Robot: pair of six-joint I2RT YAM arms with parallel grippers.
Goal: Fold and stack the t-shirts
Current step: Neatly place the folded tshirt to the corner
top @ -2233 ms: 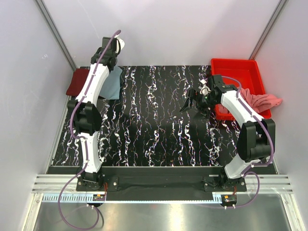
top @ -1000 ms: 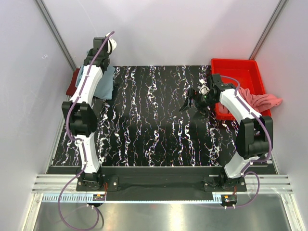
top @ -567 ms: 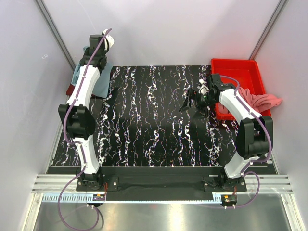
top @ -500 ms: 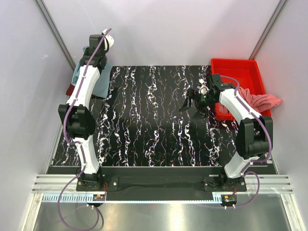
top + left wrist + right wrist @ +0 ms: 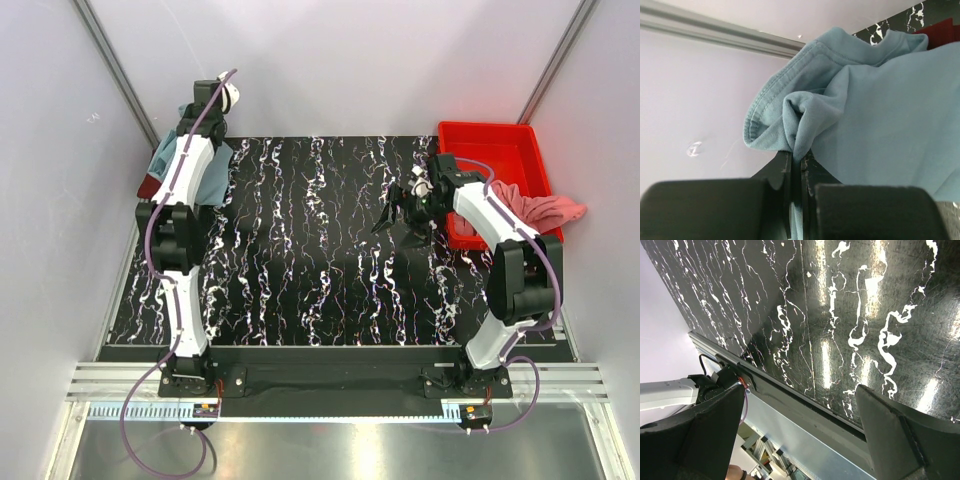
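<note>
I will release the grey-blue t-shirt, now bunched at the table's far corner, from my left gripper on top of the dark maroon t-shirt (image 5: 178,173), close to the metal post.
The grey-blue t-shirt (image 5: 168,156) is bunched at the table's far left corner, partly hidden by my left arm. My left gripper (image 5: 197,118) is shut on a fold of it; in the left wrist view the cloth (image 5: 880,100) hangs from the shut jaws (image 5: 799,159). The dark maroon t-shirt (image 5: 150,186) lies under it at the left edge and shows as a red patch (image 5: 942,32). The salmon pink t-shirt (image 5: 545,209) drapes over the red tray's right side. My right gripper (image 5: 396,212) is open and empty above the mat (image 5: 799,390).
The red plastic tray (image 5: 480,140) stands at the far right. The black marbled mat (image 5: 320,250) covers the table. White walls and metal posts close in the far corners, near the left gripper.
My left arm has carried the grey-blue shirt left toward the far corner, over the maroon shirt, then lowered it slightly. The right arm has barely moved.
</note>
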